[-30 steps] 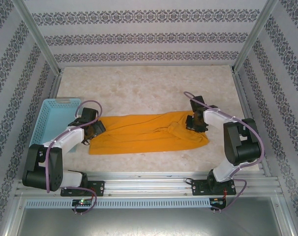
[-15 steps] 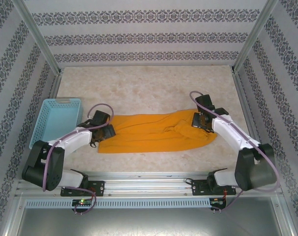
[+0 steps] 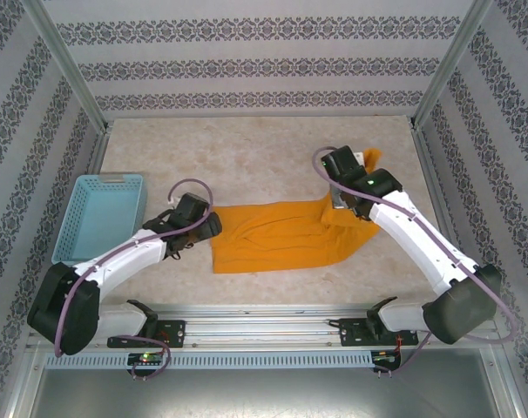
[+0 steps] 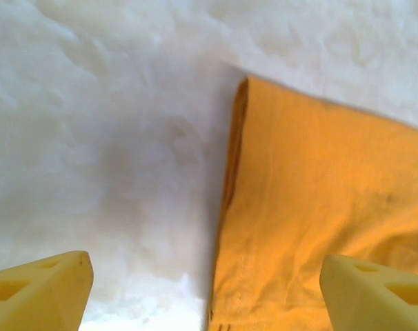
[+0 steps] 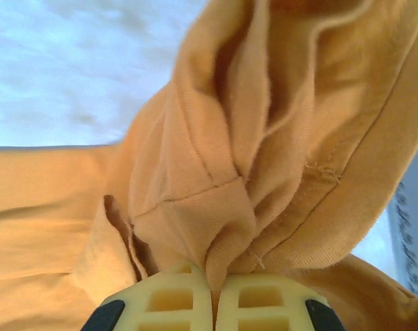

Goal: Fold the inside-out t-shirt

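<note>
I should let go of the bunched fold with my right gripper on the t-shirt's far corner (image 3: 223,214) beside my left gripper.
The t-shirt (image 3: 277,237) lies print side down as a rumpled plain orange band across the middle of the table. My right gripper (image 3: 338,204) is shut on a bunched fold of its right end and holds that end raised off the table. In the right wrist view the gathered cloth (image 5: 264,138) is pinched between the closed yellow fingertips of the right gripper (image 5: 212,293). My left gripper (image 3: 213,228) is open low over the shirt's left edge. In the left wrist view the left gripper (image 4: 209,296) straddles the hemmed edge (image 4: 230,227), one finger over bare table, the other over cloth (image 4: 319,193).
A light blue basket (image 3: 111,180) stands at the left side of the table. Metal frame posts and patterned walls close in the left, right and back. An aluminium rail (image 3: 264,324) runs along the near edge, by the arm bases.
The right gripper has lifted the shirt's right end. The shirt has slid right and bunched shorter. The left gripper followed rightward to its left edge.
</note>
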